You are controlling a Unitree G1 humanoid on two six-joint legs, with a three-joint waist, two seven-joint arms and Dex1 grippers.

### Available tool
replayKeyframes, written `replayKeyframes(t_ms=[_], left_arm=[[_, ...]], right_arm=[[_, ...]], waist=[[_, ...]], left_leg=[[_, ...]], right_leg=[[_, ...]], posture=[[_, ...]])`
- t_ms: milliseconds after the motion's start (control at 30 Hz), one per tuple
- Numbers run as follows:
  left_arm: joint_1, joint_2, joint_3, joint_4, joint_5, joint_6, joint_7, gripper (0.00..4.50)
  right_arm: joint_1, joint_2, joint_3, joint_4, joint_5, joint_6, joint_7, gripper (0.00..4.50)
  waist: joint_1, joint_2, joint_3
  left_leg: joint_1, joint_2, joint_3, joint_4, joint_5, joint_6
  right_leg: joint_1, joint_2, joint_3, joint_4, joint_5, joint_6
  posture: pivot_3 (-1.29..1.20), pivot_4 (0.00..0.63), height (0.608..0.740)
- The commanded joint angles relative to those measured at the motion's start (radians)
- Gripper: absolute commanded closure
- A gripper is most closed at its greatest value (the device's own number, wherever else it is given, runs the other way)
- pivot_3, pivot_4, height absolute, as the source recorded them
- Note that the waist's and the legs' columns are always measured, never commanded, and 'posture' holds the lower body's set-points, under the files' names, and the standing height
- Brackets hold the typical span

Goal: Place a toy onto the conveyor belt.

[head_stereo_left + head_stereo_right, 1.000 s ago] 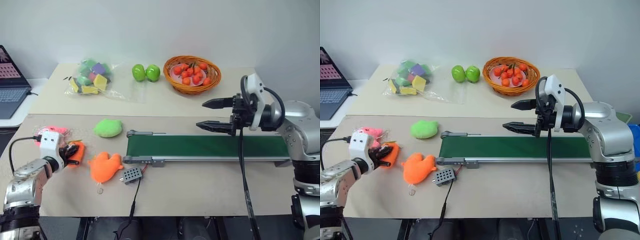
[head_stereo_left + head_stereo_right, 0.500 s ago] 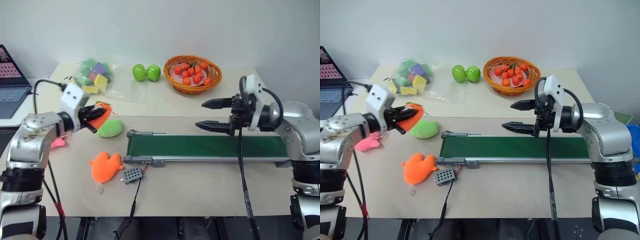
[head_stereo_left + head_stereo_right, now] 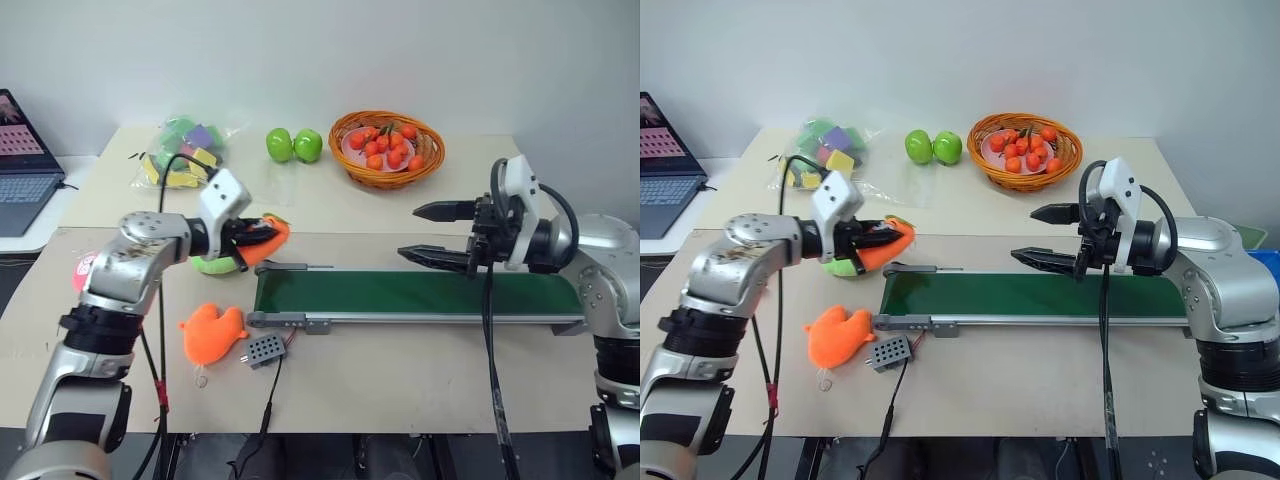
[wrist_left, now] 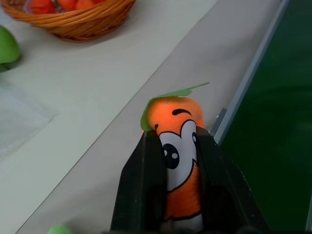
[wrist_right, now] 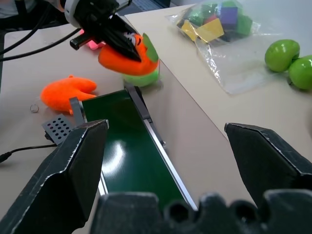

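My left gripper has the orange toy, now in the air just beyond the belt. It will release the toy on the conveyor belt's green surface (image 3: 303,289) (image 4: 253,187), at the belt's end near the grey box.
The toy (image 3: 270,234), a small orange plush with white eyes and a green leaf, is clamped between the black fingers (image 4: 146,175) of my left gripper (image 3: 258,237). That gripper is shut on it and holds it in the air just beyond the left end of the conveyor belt (image 3: 420,293), a long dark-green strip in a grey frame. In the left wrist view the toy's face (image 4: 178,146) looks out between the fingers, with the belt (image 4: 287,122) beside it. My right gripper (image 3: 408,232) hovers open and empty over the belt's right half.
A green plush (image 3: 210,265) lies under the left hand. A plain orange plush (image 3: 212,330) and a grey box (image 3: 264,350) lie in front of the belt's left end. At the back are a bag of blocks (image 3: 185,150), two green apples (image 3: 293,145) and a fruit basket (image 3: 388,150).
My left arm has lifted the toy off the table's left side and swung it right and up, to the belt's left end. The right gripper has shifted slightly to the right.
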Motion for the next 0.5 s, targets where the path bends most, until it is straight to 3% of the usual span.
replayKeyframes(t_ms=[33,500], left_arm=[[-0.042,-0.004,-0.021,0.053,0.029,-0.069,-0.063,3.84],[-0.085,-0.043,-0.051,0.058,0.008,-0.032,-0.224,3.84]], right_arm=[[0.009,-0.026,-0.057,-0.048,0.023,0.007,-0.02,0.0],[0.074,-0.046,-0.106,-0.111,0.054,0.024,-0.077,0.0]], waist=[[-0.003,0.0,0.0],[0.0,0.0,0.0]], left_leg=[[0.0,0.0,0.0,0.0,0.0,0.0],[-0.001,0.0,0.0,0.001,-0.001,0.001]], right_leg=[[0.0,0.0,0.0,0.0,0.0,0.0],[0.0,0.0,0.0,0.0,0.0,0.0]], posture=[[0.0,0.15,0.738],[0.0,0.15,0.738]])
